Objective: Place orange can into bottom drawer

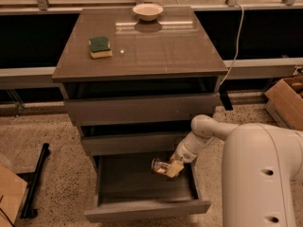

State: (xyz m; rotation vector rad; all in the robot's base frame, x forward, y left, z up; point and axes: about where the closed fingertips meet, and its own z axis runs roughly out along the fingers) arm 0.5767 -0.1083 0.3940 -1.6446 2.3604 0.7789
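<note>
My gripper is to place the orange can on the bottom drawer's inside [162, 184] toward its front panel. It will let go of the can there.
The bottom drawer [142, 209] of the grey-brown cabinet is pulled out, and its tray is open to view. My gripper [169, 168] is over the drawer's right rear part, just below the middle drawer's front. It is shut on the orange can [160, 166], which lies sideways with a silvery end pointing left, held above the drawer floor. My white arm reaches in from the lower right.
A green-and-yellow sponge [100, 47] and a cream bowl [147, 11] sit on the cabinet top [156, 51]. A cardboard box [289, 100] stands at the right, another at the lower left [9, 197]. A black stand [35, 181] lies on the floor at left.
</note>
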